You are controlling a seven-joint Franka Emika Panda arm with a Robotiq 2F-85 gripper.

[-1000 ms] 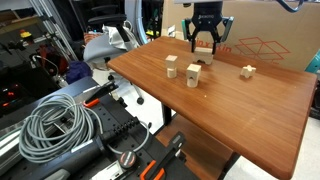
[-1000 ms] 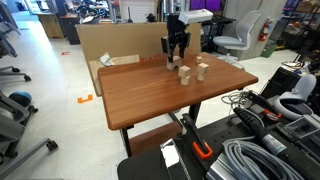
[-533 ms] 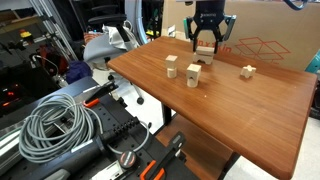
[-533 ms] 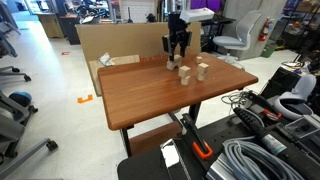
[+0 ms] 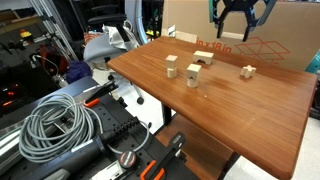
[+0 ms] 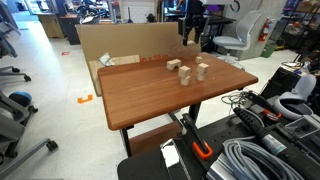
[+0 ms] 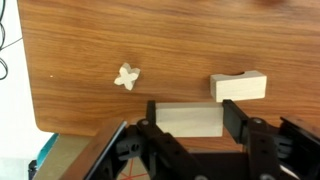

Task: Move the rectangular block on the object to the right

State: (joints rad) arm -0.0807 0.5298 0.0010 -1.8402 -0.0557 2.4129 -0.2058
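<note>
Next, my gripper releases the rectangular block, now high above the table's far side, on top of the small flower-shaped object (image 5: pixel 252 67) (image 7: pixel 126 76) near the cardboard box.
In the wrist view my gripper (image 7: pixel 190 112) is shut on the rectangular block (image 7: pixel 190 124), a pale wooden bar held crosswise between the two black fingers. In both exterior views the gripper (image 5: pixel 240 18) (image 6: pixel 193 18) hangs high above the far side of the wooden table (image 5: pixel 240 110). The object, a small low pale piece (image 5: pixel 247 71), lies on the table below and a little toward the camera; in the wrist view it looks flower-shaped (image 7: pixel 126 77). A notched pale block (image 7: pixel 238 87) (image 5: pixel 203 58) lies beside it.
Two stacks of wooden pieces (image 5: pixel 172 66) (image 5: pixel 193 75) stand near the table's middle. A cardboard box (image 5: pixel 285 35) stands behind the table. Coiled cables (image 5: pixel 50 125) and gear lie on the black platform in front. The table edge shows at the lower left of the wrist view.
The gripper has risen from the block pile and moved toward the small piece, carrying the rectangular block. The block beneath it has stayed on the table.
</note>
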